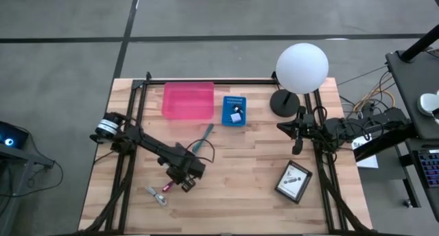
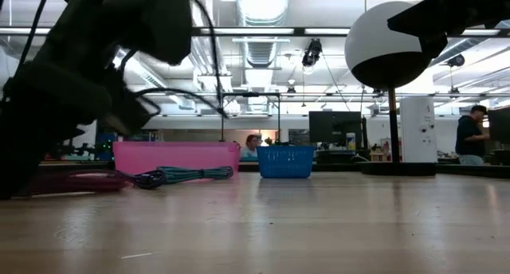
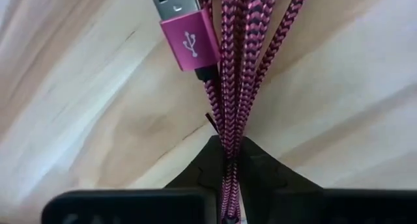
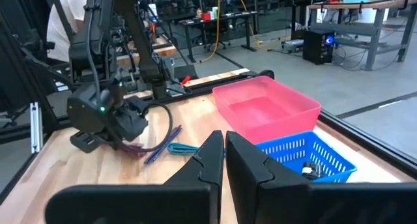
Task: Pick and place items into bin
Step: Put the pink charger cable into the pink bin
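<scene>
My left gripper needs to drop the magenta cable inside the pink bin [image 1: 197, 108], toward the bin's near corner by the blue basket.
A magenta braided USB cable [image 3: 236, 61], bundled in several strands with its plug [image 3: 186, 30] at one end, sits in my left gripper [image 3: 229, 160], which is shut on it near the table's near-left part [image 1: 186, 182]. A coiled teal cable [image 1: 201, 140] and a purple one [image 2: 147, 179] lie flat on the wood in front of the pink bin [image 1: 188, 100]. A bundled light-grey cable [image 1: 156, 195] lies to the left of the gripper. My right gripper [image 4: 225, 142] is shut on nothing and waits by the lamp base [image 1: 296, 143]. My left gripper pinches the magenta cable's bundled strands [image 3: 228, 142] between its two fingers, a short way back from the plug, several strands together. The fingers come from above, pointing down at the table. The strands run on straight past the fingertips, close over the wood; I cannot tell whether they are lifted clear.
A blue basket [image 1: 234, 110] with small items stands right of the pink bin. A white globe lamp [image 1: 300, 68] stands at the far right. A dark box with a white card [image 1: 293, 181] lies near right. Bare wood lies in the middle [image 1: 247, 160].
</scene>
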`<act>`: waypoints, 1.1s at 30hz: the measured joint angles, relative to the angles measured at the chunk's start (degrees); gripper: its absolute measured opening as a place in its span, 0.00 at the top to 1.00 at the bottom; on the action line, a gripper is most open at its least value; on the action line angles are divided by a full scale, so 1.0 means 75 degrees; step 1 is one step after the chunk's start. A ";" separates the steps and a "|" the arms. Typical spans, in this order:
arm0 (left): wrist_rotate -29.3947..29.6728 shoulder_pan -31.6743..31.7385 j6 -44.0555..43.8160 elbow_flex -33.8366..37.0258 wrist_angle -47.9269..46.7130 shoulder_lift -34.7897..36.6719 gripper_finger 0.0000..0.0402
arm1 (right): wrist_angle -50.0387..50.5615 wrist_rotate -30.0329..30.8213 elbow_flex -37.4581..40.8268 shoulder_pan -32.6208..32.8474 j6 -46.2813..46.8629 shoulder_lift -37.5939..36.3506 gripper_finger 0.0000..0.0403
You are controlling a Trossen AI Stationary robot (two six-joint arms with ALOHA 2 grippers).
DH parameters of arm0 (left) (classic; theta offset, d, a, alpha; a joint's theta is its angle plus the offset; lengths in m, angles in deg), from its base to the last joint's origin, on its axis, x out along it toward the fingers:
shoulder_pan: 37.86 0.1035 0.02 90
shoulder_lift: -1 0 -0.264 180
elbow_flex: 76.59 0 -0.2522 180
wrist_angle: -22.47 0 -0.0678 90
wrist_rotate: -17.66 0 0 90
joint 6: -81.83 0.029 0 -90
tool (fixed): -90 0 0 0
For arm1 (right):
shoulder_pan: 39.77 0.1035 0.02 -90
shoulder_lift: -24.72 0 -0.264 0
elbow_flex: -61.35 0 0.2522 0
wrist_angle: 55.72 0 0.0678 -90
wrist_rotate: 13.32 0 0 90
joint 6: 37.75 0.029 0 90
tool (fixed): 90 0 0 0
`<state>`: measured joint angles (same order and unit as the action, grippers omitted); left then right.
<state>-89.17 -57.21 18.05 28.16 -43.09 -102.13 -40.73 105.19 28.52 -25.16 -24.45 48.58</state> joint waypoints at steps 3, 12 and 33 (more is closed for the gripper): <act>0.0049 0.0018 0.0384 -0.0357 0.0196 0.0021 0.96 | 0.0000 0.0000 0.0000 0.0000 0.0000 -0.0003 0.98; -0.0010 0.0151 0.3150 -0.1121 0.2692 0.0143 0.97 | 0.0021 0.0000 0.0000 0.0000 -0.0020 -0.0003 0.98; 0.3636 0.4302 0.6739 -0.2724 0.2990 0.0152 0.97 | 0.0038 0.0000 0.0000 0.0000 0.0444 -0.0003 0.98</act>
<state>-61.90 -24.95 68.59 7.73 -20.67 -101.00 -40.44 105.19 28.52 -25.16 -21.12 48.56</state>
